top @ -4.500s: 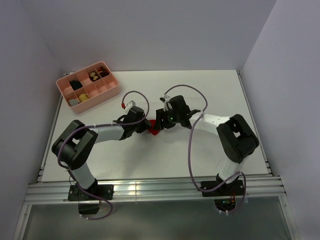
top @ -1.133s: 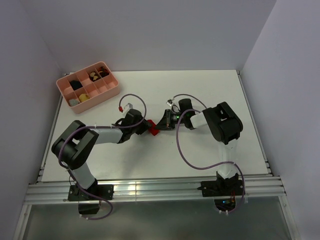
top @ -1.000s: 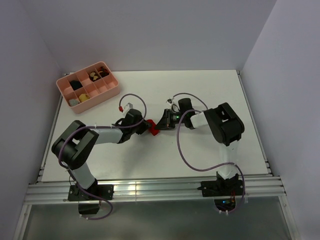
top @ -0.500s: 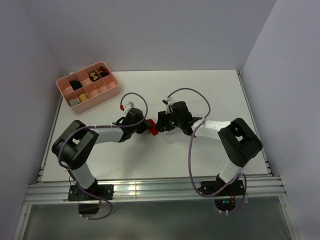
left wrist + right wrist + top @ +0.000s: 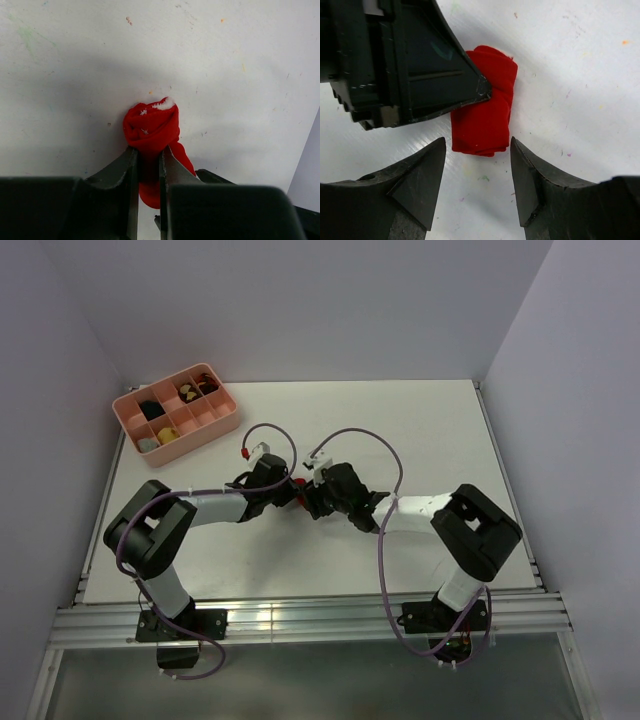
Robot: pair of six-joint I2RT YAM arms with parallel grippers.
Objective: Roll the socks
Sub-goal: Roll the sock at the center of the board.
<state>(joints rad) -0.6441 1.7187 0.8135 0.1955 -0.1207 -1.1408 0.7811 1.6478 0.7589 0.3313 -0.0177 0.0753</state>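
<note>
The red bundle has uneven layers sticking out at its loose end, so next I pinch that end (image 5: pixel 481 145) with my right gripper and hold it together while my left gripper opens and takes a new grip.
The red socks (image 5: pixel 152 131) lie as a compact bundle on the white table, with a white mark at the far end. In the top view only a sliver of the socks (image 5: pixel 299 483) shows between the two grippers. My left gripper (image 5: pixel 148 152) is shut on the bundle's near part. In the right wrist view the socks (image 5: pixel 487 107) lie just beyond my right gripper (image 5: pixel 477 145), which is open and empty, its jaws a little short of the bundle. The left gripper's finger (image 5: pixel 435 75) presses on the bundle's left side.
A pink compartment tray (image 5: pixel 225 426) with dark, yellow and grey rolled bundles stands at the table's back left. Both arms meet at the table's middle (image 5: pixel 300 490). Walls close in on three sides.
My right gripper has swung round from the socks' right side to their near right, closer to the left gripper. The left gripper has stayed shut on the socks.
</note>
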